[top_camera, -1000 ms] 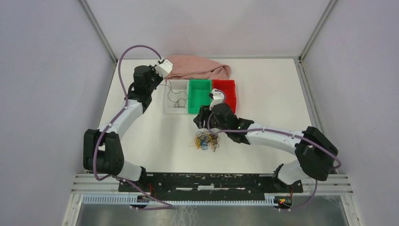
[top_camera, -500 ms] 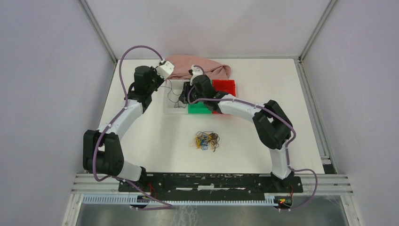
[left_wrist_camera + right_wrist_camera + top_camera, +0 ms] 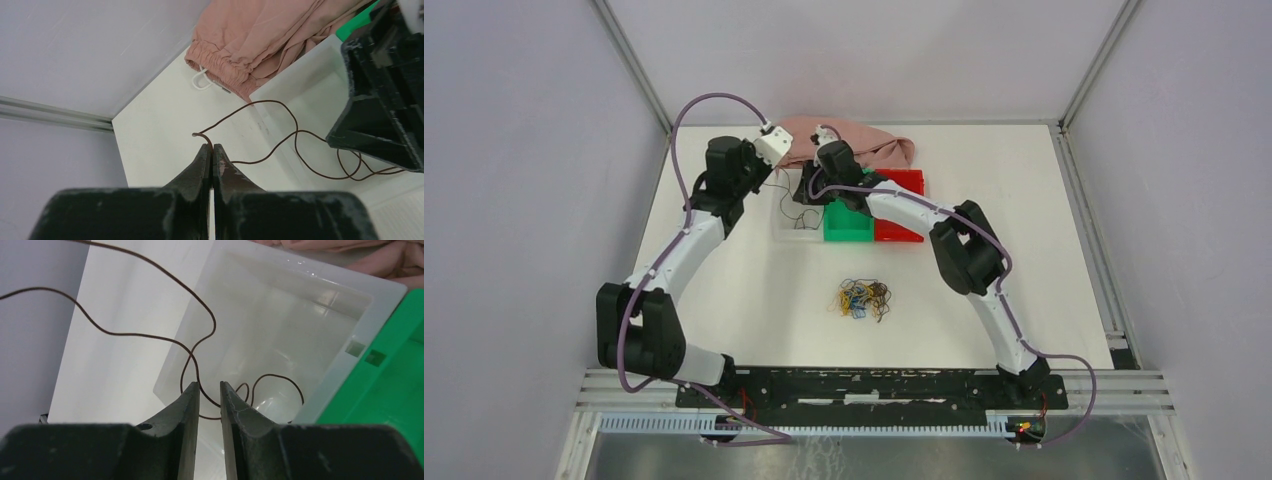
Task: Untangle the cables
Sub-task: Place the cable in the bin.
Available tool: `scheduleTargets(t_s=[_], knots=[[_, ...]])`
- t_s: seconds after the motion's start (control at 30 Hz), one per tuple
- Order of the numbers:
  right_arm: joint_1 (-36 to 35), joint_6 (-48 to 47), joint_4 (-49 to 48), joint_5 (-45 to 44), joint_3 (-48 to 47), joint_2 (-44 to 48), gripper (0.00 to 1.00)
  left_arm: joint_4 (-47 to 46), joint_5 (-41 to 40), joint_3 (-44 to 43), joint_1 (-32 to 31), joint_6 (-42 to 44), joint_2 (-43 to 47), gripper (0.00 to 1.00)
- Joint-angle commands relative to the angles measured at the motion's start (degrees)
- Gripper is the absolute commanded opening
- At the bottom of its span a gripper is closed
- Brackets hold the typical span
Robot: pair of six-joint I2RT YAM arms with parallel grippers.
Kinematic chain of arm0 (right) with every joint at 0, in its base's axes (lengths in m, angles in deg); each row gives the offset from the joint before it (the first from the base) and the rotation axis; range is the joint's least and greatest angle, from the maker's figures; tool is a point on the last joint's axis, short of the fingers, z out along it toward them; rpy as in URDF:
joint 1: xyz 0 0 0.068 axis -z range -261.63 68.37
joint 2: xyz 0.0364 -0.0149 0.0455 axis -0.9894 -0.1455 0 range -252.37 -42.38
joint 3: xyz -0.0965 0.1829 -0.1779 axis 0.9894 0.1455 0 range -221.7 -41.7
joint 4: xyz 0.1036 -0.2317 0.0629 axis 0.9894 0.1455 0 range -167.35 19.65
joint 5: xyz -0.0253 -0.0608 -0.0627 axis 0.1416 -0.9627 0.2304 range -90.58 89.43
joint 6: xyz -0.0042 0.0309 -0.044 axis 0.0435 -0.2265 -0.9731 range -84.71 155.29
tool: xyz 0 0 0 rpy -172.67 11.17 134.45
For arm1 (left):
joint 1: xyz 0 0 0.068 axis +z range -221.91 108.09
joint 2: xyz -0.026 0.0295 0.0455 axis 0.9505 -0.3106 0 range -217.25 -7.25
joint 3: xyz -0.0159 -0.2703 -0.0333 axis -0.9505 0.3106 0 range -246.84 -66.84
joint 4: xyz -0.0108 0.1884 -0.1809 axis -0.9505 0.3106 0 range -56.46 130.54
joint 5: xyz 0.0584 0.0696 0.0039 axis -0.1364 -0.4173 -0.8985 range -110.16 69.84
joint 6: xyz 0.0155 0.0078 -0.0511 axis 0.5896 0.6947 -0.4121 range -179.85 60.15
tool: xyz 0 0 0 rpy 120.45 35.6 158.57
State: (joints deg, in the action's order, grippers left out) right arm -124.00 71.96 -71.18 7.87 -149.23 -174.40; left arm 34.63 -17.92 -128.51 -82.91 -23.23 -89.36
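Note:
Next, I let go of the brown wire's middle inside the clear bin [image 3: 803,211] [image 3: 361,151] with my left gripper, so the wire rests on the bottom of the bin.
The cables [image 3: 862,298] lie as a small tangle of yellow, blue and dark wires on the white table, in front of the bins, with no gripper near them. My left gripper [image 3: 767,178] is shut on the middle of a thin brown wire [image 3: 280,145], which its tips [image 3: 211,146] pinch. The wire loops down into the clear bin [image 3: 799,205]. My right gripper [image 3: 210,385] hovers over that bin with its jaws a narrow gap apart. The brown wire [image 3: 192,357] runs across that gap below the tips, unpinched.
A green bin [image 3: 848,205] and a red bin [image 3: 902,200] stand right of the clear bin. A pink cloth [image 3: 844,140] lies behind them at the back wall. The two grippers are close together, the right one over the clear bin and the left one just off its left edge.
My right arm has swung from just above the cable tangle back to the clear bin, beside the left gripper. The left gripper has kept hold of the brown wire and barely moved.

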Motion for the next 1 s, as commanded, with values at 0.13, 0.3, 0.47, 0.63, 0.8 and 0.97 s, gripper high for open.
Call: scheduleTargets(t_s=[0.13,0.3,0.47,0.63,0.8,0.97], knots=[[-2.07,4.10,4.00,-3.26,-11.56,-6.33,0.25,3.82,4.21,-3.17,-0.09,-6.07,4.19,0.03],[-2.45,5.53,4.80,-5.76,-15.04,-9.73,0.24,8.55,8.59,-4.68,-0.04,-10.49,4.89,0.03],[-2.45,6.15,7.37,-6.94,-20.85,-13.08,0.23,12.16,12.59,-4.94,-0.16,-14.60,5.18,0.03],[-2.45,6.61,8.33,-7.54,-22.28,-12.88,0.20,12.38,15.65,-3.07,-0.09,-18.97,5.36,0.03],[-2.35,4.12,4.72,-9.16,-11.13,-1.75,0.20,9.69,16.19,-0.53,-0.06,-22.96,4.58,0.03],[-2.39,1.85,6.07,-12.76,-1.23,7.65,0.34,6.08,13.50,-0.08,-0.11,-24.97,3.16,0.03]])
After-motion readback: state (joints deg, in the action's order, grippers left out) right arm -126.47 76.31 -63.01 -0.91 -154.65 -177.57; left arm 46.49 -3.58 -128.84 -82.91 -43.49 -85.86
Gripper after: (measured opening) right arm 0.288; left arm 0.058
